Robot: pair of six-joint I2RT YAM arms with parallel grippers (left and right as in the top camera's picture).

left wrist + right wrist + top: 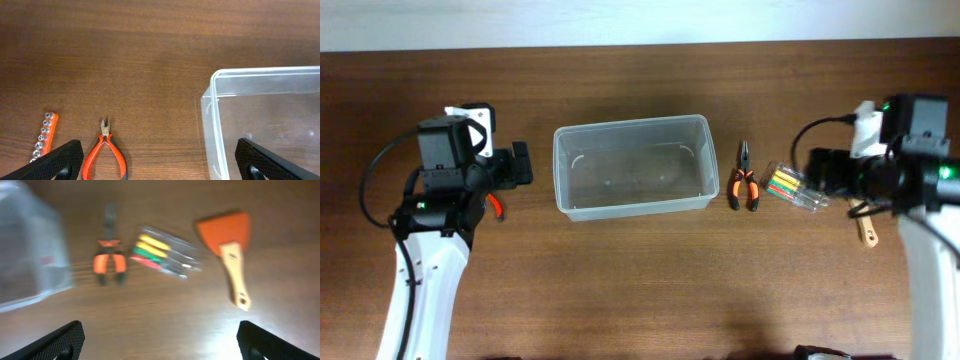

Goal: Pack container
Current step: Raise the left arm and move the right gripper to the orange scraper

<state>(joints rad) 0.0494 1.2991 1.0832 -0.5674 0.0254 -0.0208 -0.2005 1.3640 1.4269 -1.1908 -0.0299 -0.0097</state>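
Note:
The orange scraper is next for my right gripper, which should go to it and close on the wooden handle's end point(858, 204) point(233, 260) next to its orange blade.
The container point(630, 123) is a clear plastic tub standing empty at the table's middle; it also shows in the left wrist view point(216, 80) and blurred in the right wrist view point(30, 255). My left gripper point(520, 166) is open and empty just left of the tub, above red-handled pliers point(104, 152) and an orange socket rail point(44, 136). My right gripper point(818, 170) is open and empty to the right of the tub. Near it lie orange-black pliers point(744, 186), a clear pack of coloured screwdrivers point(788, 186) and an orange scraper with a wooden handle point(231, 245).
The wooden table point(640, 290) runs across the whole view. The red pliers point(496, 206) are partly hidden under my left arm. The scraper's handle point(865, 232) sticks out below my right arm. The right wrist view is motion-blurred.

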